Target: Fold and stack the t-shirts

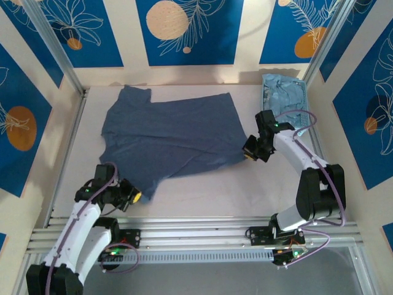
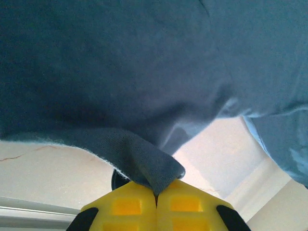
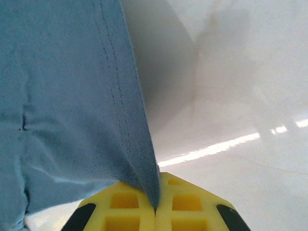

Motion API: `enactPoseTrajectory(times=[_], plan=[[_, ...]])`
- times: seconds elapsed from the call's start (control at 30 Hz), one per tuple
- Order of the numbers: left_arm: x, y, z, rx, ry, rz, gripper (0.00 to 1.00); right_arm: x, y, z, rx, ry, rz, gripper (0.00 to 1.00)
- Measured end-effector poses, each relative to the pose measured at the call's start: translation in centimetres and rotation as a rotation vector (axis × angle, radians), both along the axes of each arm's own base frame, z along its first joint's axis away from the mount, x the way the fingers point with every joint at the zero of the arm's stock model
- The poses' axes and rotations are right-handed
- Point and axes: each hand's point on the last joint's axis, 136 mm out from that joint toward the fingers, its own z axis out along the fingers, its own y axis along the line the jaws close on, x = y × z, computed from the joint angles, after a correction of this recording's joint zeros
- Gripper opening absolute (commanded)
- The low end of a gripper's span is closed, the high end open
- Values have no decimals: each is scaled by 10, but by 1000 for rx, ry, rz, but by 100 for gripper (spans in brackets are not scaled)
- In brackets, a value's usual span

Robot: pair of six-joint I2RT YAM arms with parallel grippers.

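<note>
My left gripper needs to open and take the near sleeve's side [image 1: 157, 184] facing my right gripper to spread the sleeve, which lies bunched on that side.
A dark slate-blue t-shirt [image 1: 169, 138] lies spread over the middle of the white table [image 1: 202, 196]. My left gripper [image 1: 136, 196] is shut on its near-left sleeve corner. In the left wrist view the yellow jaws [image 2: 156, 198] pinch a fold of the dark cloth [image 2: 144, 163], which hangs above. My right gripper [image 1: 249, 153] is shut on the shirt's right hem corner. The right wrist view has the hemmed edge [image 3: 134, 144] caught between the jaws [image 3: 155, 208]. Pale sky-blue t-shirts [image 1: 284, 93] lie crumpled at the back right.
A pale blue basket [image 1: 265, 83] holds the crumpled cloth in the back right corner. Metal frame posts [image 1: 52, 46] and patterned blue wall panels [image 1: 184, 31] enclose the table. An aluminium rail [image 1: 202, 230] runs along the near edge by the arm bases.
</note>
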Motion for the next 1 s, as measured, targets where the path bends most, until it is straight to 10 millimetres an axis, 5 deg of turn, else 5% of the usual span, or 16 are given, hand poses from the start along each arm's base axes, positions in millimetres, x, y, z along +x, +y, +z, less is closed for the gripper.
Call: enactPoseTrajectory(times=[0.27, 0.57, 0.8, 1.0], plan=[[-3, -16, 1, 24, 50, -87, 0, -16, -26, -17, -76, 66, -50, 0], [8, 6, 32, 188, 4, -73, 0, -22, -50, -21, -151, 94, -108, 0], [-1, 11, 29, 226, 46, -74, 0, -22, -60, -25, -178, 121, -128, 0], [-12, -6, 24, 160, 76, -124, 0, -27, -69, -32, -192, 150, -160, 0]])
